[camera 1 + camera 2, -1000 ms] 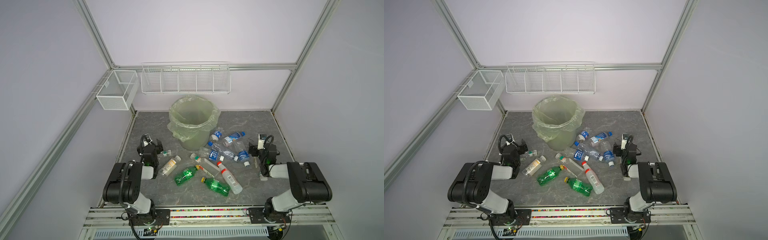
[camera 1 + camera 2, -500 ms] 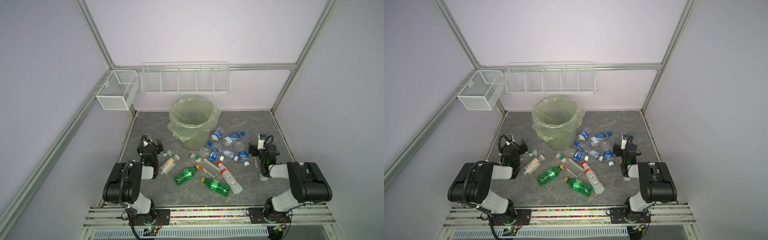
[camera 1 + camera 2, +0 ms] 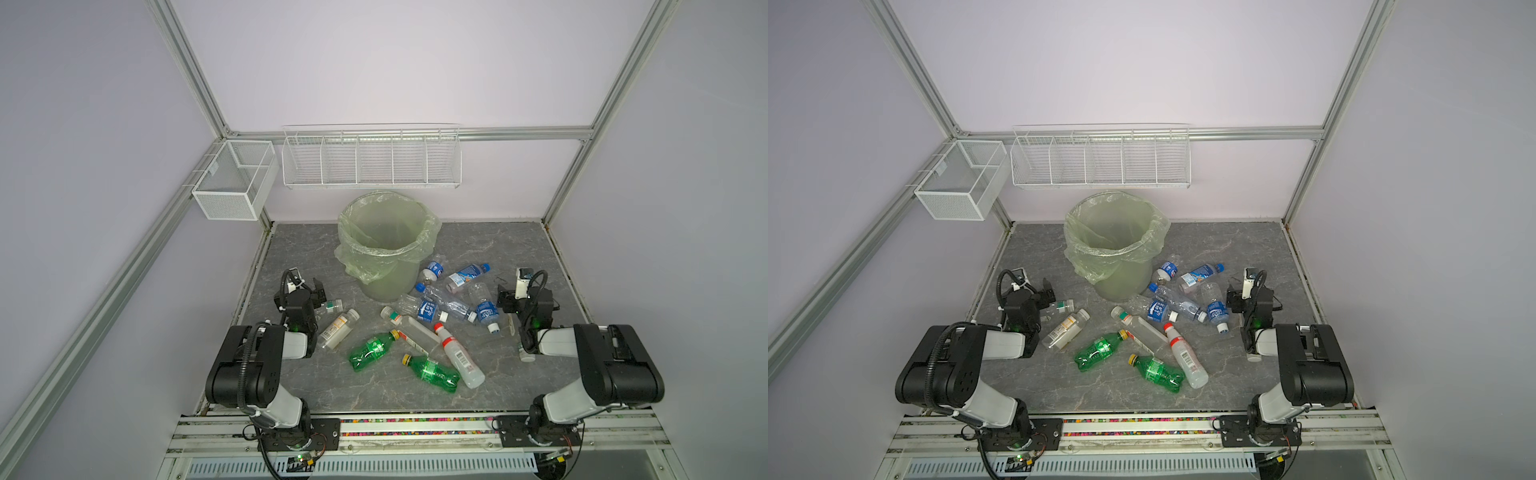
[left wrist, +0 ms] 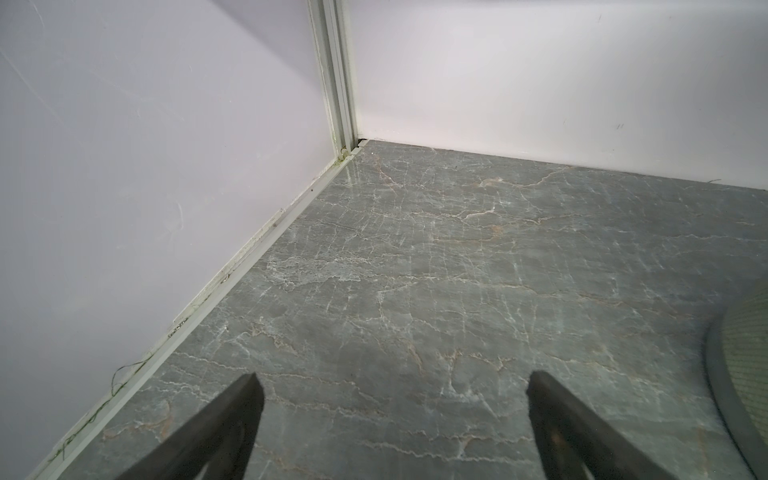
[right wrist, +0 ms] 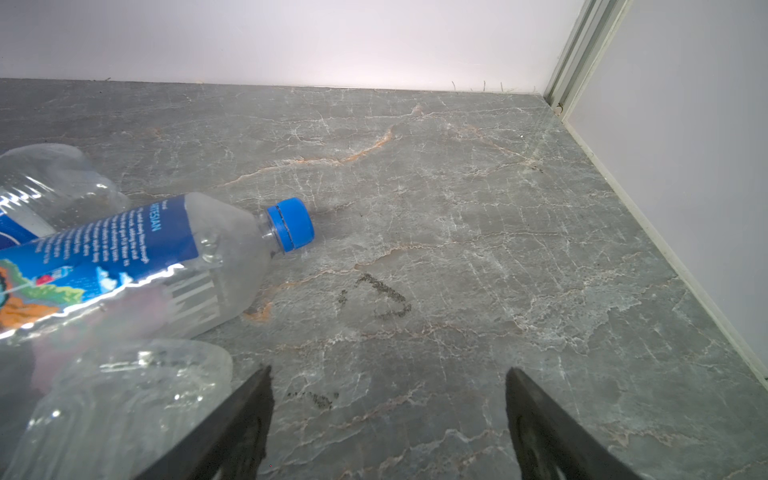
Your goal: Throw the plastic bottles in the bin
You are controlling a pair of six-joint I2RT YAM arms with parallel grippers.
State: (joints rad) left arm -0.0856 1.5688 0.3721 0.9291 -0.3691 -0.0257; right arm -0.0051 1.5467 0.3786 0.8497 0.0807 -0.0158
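Observation:
The clear bottle lies partly hidden under my right arm, and my right gripper needs to close on the middle of the clear bottle's body point(image 3: 520, 335).
The bin point(image 3: 386, 245) point(image 3: 1113, 245), pale green with a bag over its rim, stands at the back middle of the table. Several plastic bottles lie in front of it: blue-labelled clear ones point(image 3: 453, 299) to its right, two green ones point(image 3: 372, 349) point(image 3: 432, 372), a red-capped one point(image 3: 457, 359) and an orange-labelled one point(image 3: 338, 328). My left gripper point(image 3: 316, 290) point(image 4: 392, 382) rests low on the left, open over bare table, beside a small green-capped bottle point(image 3: 330, 306). My right gripper point(image 3: 505, 299) point(image 5: 389, 376) is open and empty; a blue-capped bottle point(image 5: 166, 257) lies just beside it.
Two white wire baskets point(image 3: 235, 178) point(image 3: 372, 160) hang on the back and left rails above the grey marbled table point(image 3: 498, 241). Walls close in the left, back and right sides. The bin's base point(image 4: 744, 353) shows at the edge of the left wrist view.

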